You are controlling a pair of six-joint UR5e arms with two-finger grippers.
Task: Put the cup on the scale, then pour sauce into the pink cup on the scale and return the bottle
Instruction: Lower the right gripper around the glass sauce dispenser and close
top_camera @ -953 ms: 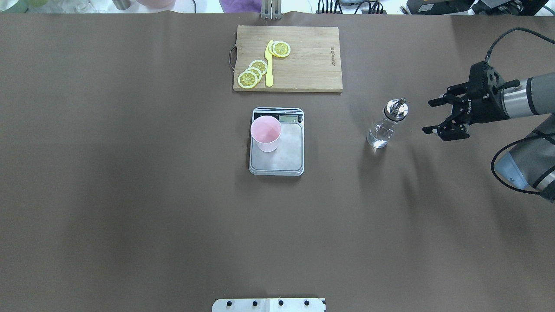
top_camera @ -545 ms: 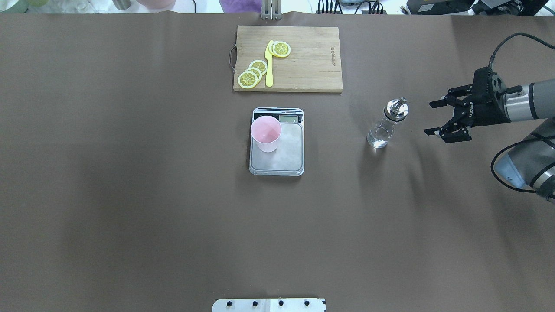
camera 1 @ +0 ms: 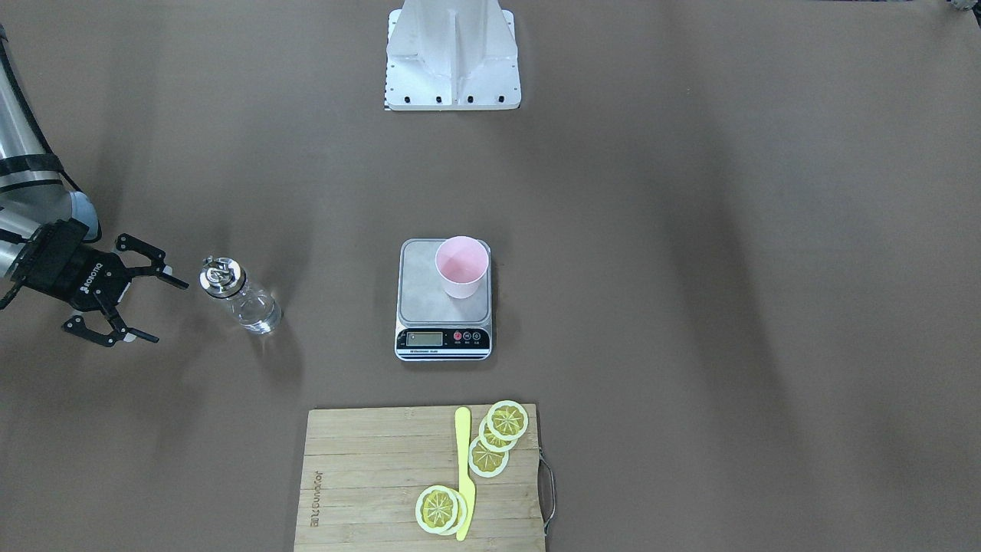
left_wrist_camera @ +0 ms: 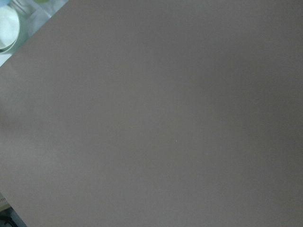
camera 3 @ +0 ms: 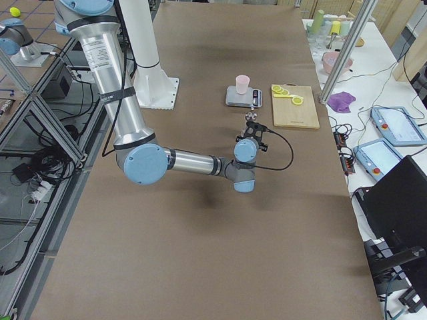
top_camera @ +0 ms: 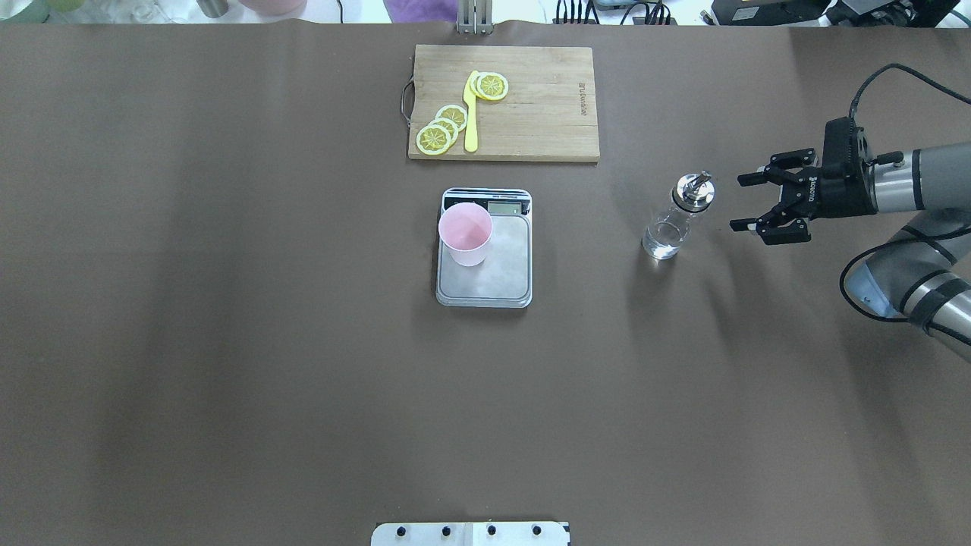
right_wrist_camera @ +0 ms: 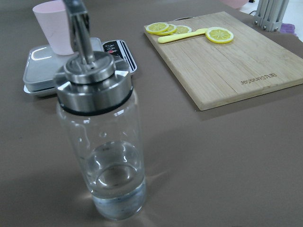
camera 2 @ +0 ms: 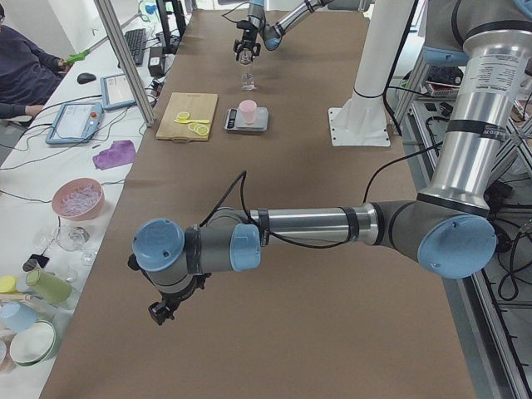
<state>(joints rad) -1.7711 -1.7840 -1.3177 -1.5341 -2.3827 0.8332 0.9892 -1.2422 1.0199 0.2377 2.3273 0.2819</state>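
Note:
The robot's right gripper will next go to the bottle's glass body (camera 1: 249, 302) (right_wrist_camera: 106, 144), below its chrome spout, and close there.
The pink cup (top_camera: 465, 233) stands upright on the silver scale (top_camera: 502, 267), at the middle of the platform's left side. The glass bottle (top_camera: 671, 220) with its chrome spout stands on the table to the right of the scale, with clear sauce (right_wrist_camera: 116, 198) in its bottom. My right gripper (top_camera: 737, 203) is open and empty, level with the bottle and a short way to its right, jaws facing it. The right wrist view shows the bottle (right_wrist_camera: 102, 142) close up, with the cup (right_wrist_camera: 53, 26) behind it. My left gripper (camera 2: 162, 312) shows only in the exterior left view; I cannot tell its state.
A wooden cutting board (top_camera: 531, 106) with lemon slices and a yellow knife (top_camera: 471, 114) lies behind the scale. The robot's white base (camera 1: 452, 61) is at the near edge. The left wrist view shows mostly brown table cover.
My right gripper, still open, has moved a little closer to the bottle and slightly toward the far side. The bottle, cup and scale have not moved.

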